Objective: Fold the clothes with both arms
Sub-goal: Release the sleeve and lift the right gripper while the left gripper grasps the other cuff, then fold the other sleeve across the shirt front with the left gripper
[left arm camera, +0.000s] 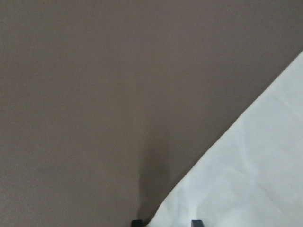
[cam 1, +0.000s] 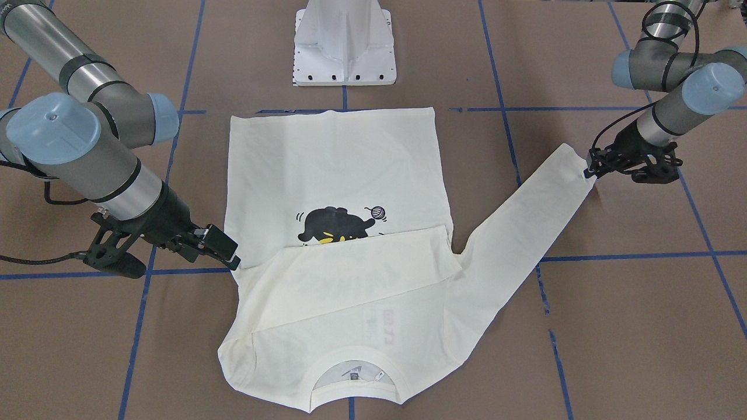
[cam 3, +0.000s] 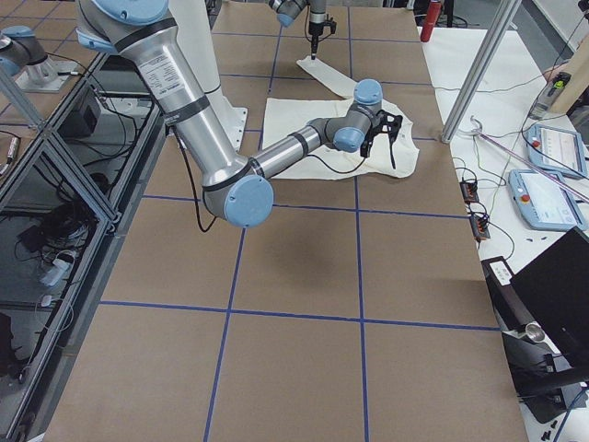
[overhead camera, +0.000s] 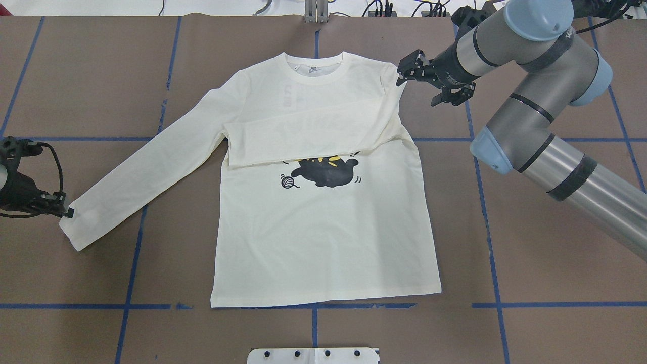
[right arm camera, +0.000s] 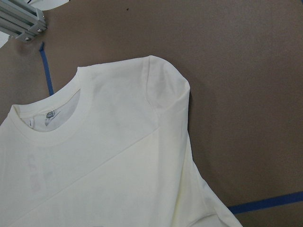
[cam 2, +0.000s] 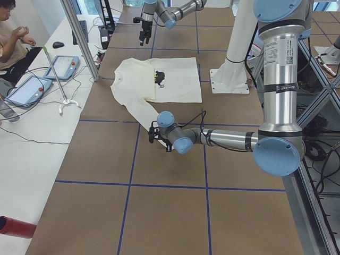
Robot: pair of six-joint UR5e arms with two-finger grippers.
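Next, I release the sleeve's cuff with my left gripper at the shirt's opposite side edge (cam 1: 243,262), near where the fingers of my right gripper are now.
The cream long-sleeved T-shirt (overhead camera: 323,242) lies flat with the black cat print (overhead camera: 326,172) facing up. One sleeve (overhead camera: 303,136) is folded across the chest. The other sleeve (overhead camera: 146,167) stretches out over the table. My left gripper (overhead camera: 65,212) is low at that sleeve's cuff (cam 1: 575,163). In the left wrist view its fingertips (left arm camera: 137,222) stand apart, astride the cloth edge (left arm camera: 246,179). My right gripper (overhead camera: 404,76) is open and empty beside the shoulder (right arm camera: 161,85). The collar (right arm camera: 61,132) also shows in the right wrist view.
The white pedestal base (cam 1: 344,41) stands just behind the shirt's hem. Blue tape lines (overhead camera: 313,306) cross the brown table. In the exterior left view a side desk with tablets (cam 2: 26,90), a metal post (cam 2: 79,37) and a seated person (cam 2: 10,37) lie beyond the collar end.
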